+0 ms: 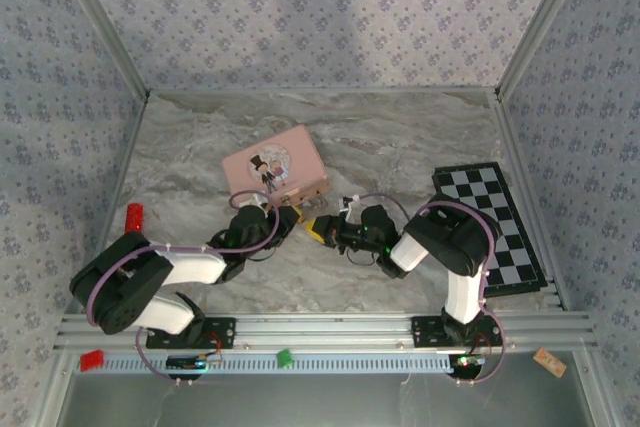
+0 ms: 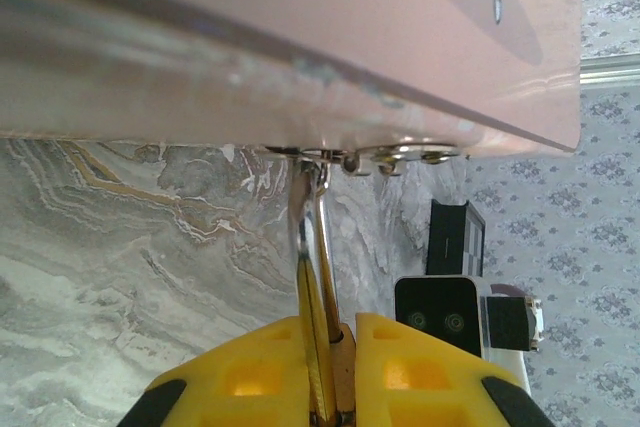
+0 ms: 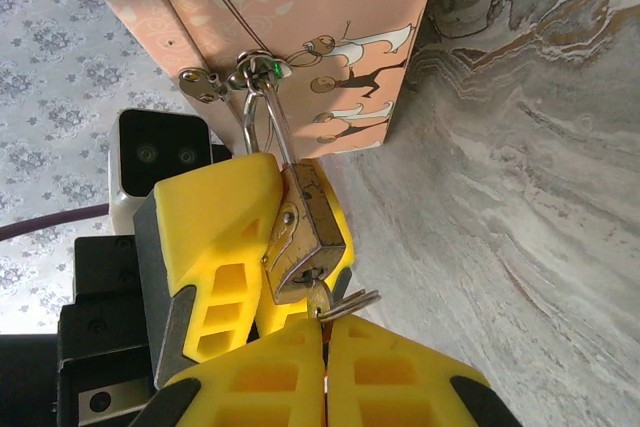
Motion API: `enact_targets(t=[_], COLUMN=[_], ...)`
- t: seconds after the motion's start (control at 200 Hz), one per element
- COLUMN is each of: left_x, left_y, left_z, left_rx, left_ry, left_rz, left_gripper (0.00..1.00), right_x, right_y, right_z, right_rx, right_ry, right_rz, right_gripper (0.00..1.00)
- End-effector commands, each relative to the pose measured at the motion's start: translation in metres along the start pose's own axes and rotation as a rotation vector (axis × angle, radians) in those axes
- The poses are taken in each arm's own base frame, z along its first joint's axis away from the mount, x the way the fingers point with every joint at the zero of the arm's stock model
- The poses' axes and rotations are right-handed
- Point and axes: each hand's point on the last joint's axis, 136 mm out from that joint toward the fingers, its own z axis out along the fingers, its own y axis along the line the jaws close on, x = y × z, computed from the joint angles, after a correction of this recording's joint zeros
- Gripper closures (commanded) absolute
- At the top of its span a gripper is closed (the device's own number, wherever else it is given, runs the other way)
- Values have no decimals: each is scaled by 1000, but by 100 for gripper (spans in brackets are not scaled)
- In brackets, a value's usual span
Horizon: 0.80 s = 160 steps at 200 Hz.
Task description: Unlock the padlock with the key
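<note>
The fingertips of my right gripper reach only the end of the key's head, so next I open, roll the wrist and take the head deeper (image 3: 318, 297) before I turn the key.
The small brass padlock (image 3: 305, 232) hangs by its thin silvery shackle (image 3: 262, 125) from the hasp on the pink picture tin (image 1: 273, 169). My left gripper (image 2: 332, 335) is shut on the padlock body (image 2: 322, 347), seen edge-on, with the shackle (image 2: 308, 209) rising to the tin's hasp. In the right wrist view the left gripper's yellow fingers (image 3: 215, 237) flank the lock. My right gripper (image 3: 325, 335) is shut on the key (image 3: 321, 299), whose blade sits in the keyhole at the lock's bottom; its ring (image 3: 353, 301) sticks out sideways. From above, both grippers (image 1: 290, 215) (image 1: 320, 230) meet just in front of the tin.
A folded chessboard (image 1: 490, 227) lies at the right of the marble-patterned table. A red block (image 1: 134, 214) stands at the left wall. Small red (image 1: 92, 358) and green (image 1: 285, 356) pieces sit on the front rail. Patterned walls close in three sides.
</note>
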Motion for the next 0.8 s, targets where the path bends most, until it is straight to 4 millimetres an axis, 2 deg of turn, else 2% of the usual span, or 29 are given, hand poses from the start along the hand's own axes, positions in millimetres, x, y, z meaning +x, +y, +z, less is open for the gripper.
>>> enact_targets(t=[0.0, 0.33, 0.56, 0.795], left_x=[28, 35, 48, 42], left_y=[-45, -44, -53, -37], left_z=[4, 13, 21, 25], left_rx=[136, 130, 162, 107], left_ry=[121, 157, 212, 180], left_rz=[19, 19, 27, -7], left_gripper=[100, 100, 100, 100], right_x=[-20, -21, -25, -29], right_y=[29, 28, 31, 18], right_z=[8, 7, 9, 2], right_rx=[-88, -84, -93, -63], right_ry=[-55, -60, -60, -75], right_rz=[-47, -43, -45, -30], right_gripper=[93, 93, 93, 90])
